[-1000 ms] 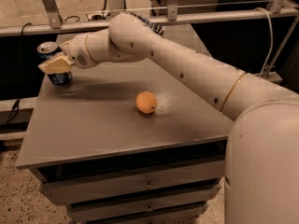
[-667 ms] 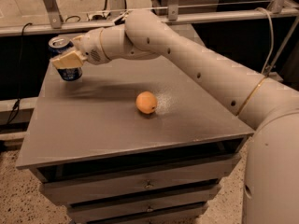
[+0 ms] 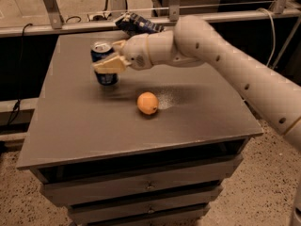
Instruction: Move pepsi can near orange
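Observation:
I have a spot for the pepsi can, now upright at the tabletop, on the grey table [image 3: 145,89], close behind the orange on its snack bag side. Next, my gripper lets go of the can there.
The pepsi can [image 3: 103,64] is blue with a silver top and stands upright, held just above or at the tabletop left of centre. My gripper [image 3: 113,56] reaches in from the right and is shut on the can, its pale fingers [image 3: 110,65] across the can's side. The orange [image 3: 147,102] lies on the table a short way to the right and in front of the can, apart from it.
The grey table [image 3: 84,126] has drawers below its front edge. A blue-and-white snack bag [image 3: 136,24] lies at the table's back edge behind my arm. Metal rails run behind the table. My arm spans the right side above the table.
My gripper has carried the pepsi can from the table's far left corner straight toward the right, closer to the orange. The orange has not moved.

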You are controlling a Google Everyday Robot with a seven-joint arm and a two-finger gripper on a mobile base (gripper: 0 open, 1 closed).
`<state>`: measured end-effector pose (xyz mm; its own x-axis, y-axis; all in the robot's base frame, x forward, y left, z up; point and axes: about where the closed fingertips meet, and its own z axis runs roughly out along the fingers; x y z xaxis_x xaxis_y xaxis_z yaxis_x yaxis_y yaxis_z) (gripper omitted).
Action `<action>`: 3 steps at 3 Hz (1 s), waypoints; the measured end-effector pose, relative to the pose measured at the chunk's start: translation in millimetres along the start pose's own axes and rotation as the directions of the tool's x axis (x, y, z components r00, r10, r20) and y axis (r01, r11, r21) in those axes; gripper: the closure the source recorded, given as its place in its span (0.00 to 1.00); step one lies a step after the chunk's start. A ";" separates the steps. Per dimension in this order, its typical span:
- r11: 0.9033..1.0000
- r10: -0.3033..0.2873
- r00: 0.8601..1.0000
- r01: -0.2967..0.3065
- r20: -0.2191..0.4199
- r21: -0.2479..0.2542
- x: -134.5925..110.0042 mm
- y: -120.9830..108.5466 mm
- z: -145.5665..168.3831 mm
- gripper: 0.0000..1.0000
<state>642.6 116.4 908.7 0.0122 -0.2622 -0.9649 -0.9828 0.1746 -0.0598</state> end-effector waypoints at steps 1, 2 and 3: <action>1.000 0.024 0.999 -0.024 -0.024 0.003 30.9 -2.0 -40.3 1.00; 1.000 0.018 0.998 -0.018 -0.054 0.011 41.8 -6.6 -72.0 1.00; 1.000 0.002 0.996 -0.001 -0.087 0.015 42.7 -13.1 -94.8 1.00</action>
<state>638.5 13.0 892.5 -0.0061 -0.3435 -0.9391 -0.9799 0.1895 -0.0629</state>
